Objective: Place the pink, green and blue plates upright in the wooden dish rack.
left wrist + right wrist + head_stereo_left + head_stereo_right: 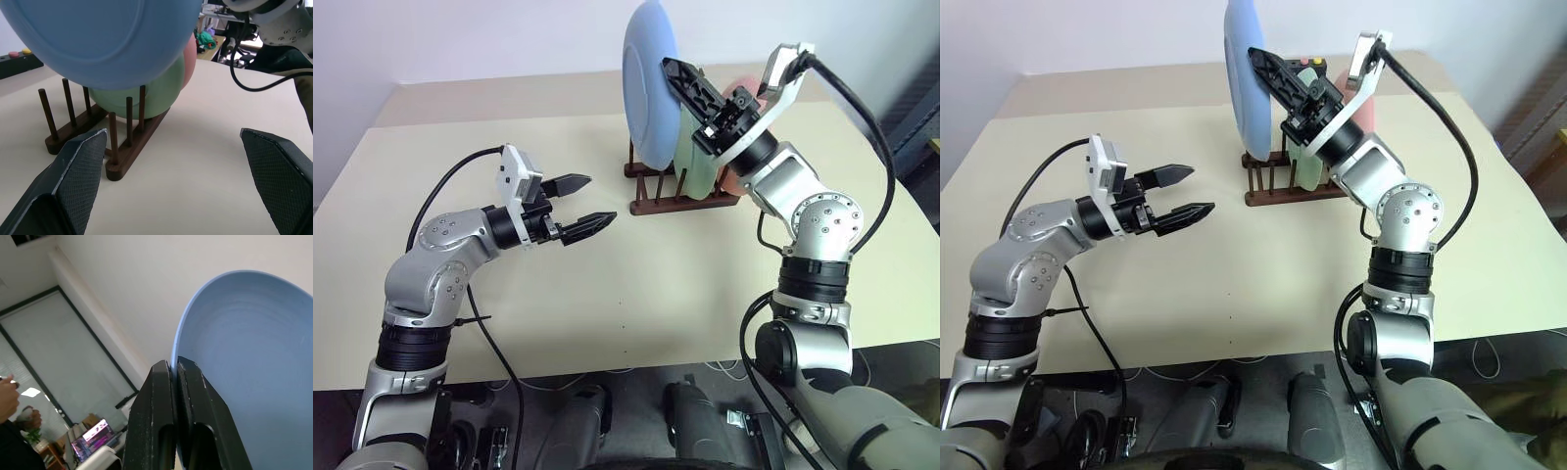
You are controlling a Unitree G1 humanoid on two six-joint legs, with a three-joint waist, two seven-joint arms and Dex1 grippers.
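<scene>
Next, my right gripper releases the blue plate in the wooden rack's end slot [654, 190], next to the green plate.
My right gripper [670, 69] is shut on the rim of the light blue plate [649, 83] and holds it upright over the left end of the wooden dish rack [677, 203]. The plate's lower edge hangs at the pegs' tops; whether it touches them I cannot tell. To the right of it the mint green plate [699, 162] stands upright in the rack, and the pink plate [190, 53] stands to the right of the green one. In the right wrist view both fingers [161, 401] pinch the blue rim [254, 357]. My left gripper [600, 199] is open and empty, level, a short way left of the rack.
The rack sits at the far middle of a cream table [656, 294]. A black box with coloured buttons [19, 61] lies beyond the rack. A person's hand [7, 387] shows far off in the room. Cables hang at the table's near edge.
</scene>
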